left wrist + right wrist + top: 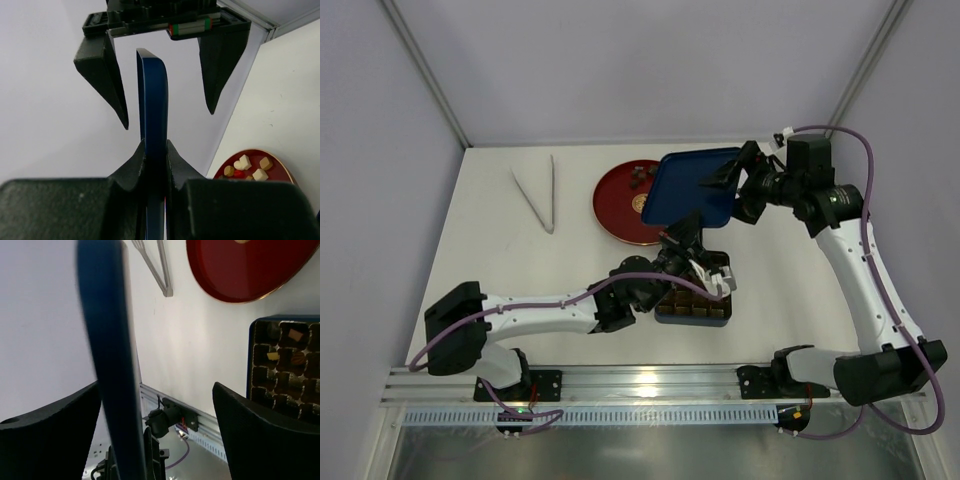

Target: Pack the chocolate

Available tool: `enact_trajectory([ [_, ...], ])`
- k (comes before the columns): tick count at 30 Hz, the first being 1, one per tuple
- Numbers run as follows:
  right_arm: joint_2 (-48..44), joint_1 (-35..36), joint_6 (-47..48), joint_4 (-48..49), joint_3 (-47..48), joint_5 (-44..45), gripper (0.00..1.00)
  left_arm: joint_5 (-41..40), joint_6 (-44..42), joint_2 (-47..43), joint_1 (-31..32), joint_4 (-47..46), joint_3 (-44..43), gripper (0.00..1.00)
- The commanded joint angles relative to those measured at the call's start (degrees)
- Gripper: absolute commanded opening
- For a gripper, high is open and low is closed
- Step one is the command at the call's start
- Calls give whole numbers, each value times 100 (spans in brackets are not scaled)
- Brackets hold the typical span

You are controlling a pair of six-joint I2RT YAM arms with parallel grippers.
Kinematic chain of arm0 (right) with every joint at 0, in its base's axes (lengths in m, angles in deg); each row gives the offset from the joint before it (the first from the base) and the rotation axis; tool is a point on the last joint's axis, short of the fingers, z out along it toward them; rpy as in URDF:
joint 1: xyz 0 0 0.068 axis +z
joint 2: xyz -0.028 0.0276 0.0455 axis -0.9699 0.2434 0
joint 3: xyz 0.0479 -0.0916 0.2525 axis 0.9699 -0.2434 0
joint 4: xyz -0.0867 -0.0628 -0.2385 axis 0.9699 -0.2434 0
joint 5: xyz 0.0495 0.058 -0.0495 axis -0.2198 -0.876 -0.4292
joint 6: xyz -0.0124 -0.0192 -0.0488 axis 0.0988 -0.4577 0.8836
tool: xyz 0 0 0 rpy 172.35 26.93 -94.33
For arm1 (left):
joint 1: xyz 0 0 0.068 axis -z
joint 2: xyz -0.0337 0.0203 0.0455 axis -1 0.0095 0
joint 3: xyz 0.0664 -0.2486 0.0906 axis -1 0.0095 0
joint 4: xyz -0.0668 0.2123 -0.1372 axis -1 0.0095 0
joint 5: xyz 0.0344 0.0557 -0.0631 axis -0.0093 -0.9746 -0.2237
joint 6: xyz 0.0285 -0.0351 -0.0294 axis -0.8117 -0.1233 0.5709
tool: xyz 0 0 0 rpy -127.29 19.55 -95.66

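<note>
The navy blue lid, now held by its edge above the table, will be released by my left gripper on the blue box base (669, 286), over the dark compartment tray.
The navy blue lid (695, 188) is held roughly flat above the table. My left gripper (682, 240) is shut on its near edge; in the left wrist view both pads clamp the lid (152, 110). My right gripper (730, 180) is open, its jaws straddling the lid's far edge (107, 350) without closing on it. Chocolates (638, 178) lie on the red plate (620, 215), also seen in the left wrist view (245, 162). The dark compartment tray (695, 297) sits under my left wrist and holds a few chocolates (295, 335).
Metal tongs (540, 190) lie at the back left of the table, left of the red plate. The tray (285, 370) sits in a blue box base near the front rail (650, 385). Enclosure walls stand on both sides.
</note>
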Motion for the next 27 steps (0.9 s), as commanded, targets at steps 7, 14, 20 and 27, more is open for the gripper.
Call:
enact_trajectory([
  [7,-560,-35,548,527,391,898,100,30,1126,-455,-64,1144,-417,0],
  [14,-613,-271,1005,238,611,1434,100,144,2321,-709,-275,2321,-750,0],
  [20,-587,-781,1471,-263,568,2128,100,653,4341,-832,-766,3971,-1559,0],
  [27,-684,-1291,1744,-71,-653,2498,99,1846,6846,-1158,-1549,4922,-1972,0],
])
